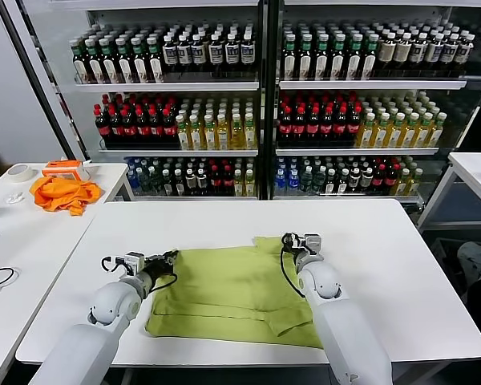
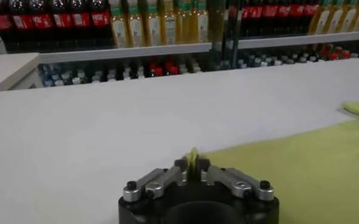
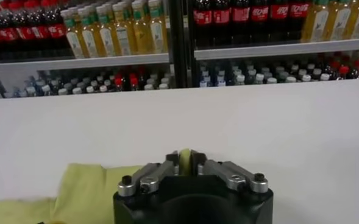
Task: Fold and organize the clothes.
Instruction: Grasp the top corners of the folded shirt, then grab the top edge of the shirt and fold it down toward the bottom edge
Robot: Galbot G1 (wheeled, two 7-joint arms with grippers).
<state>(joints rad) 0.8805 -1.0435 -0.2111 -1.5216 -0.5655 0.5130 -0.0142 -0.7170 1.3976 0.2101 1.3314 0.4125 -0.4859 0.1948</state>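
Note:
The robot's right gripper should release the T-shirt's far corner on its near half [image 1: 312, 301], next to the small folded flap.
The light yellow-green T-shirt [image 1: 240, 293] lies on the white table [image 1: 369, 241] with its near side already folded in, plain side up. My left gripper [image 1: 171, 257] rests at the shirt's far left corner, shut on a pinch of its fabric [image 2: 193, 159]. At the far right corner my right gripper [image 1: 289, 239] is likewise shut on a fold of the same cloth [image 3: 185, 159]. Both arms reach in low from the near edge, and the shirt [image 2: 307, 176] stretches between them. Behind the right gripper the tabletop is bare.
A bright orange cloth [image 1: 62, 193] and a tape roll [image 1: 18, 172] lie on a side table at the left. Shelves of bottles [image 1: 256, 104] stand behind the table. Another white table [image 1: 474, 170] stands at the right.

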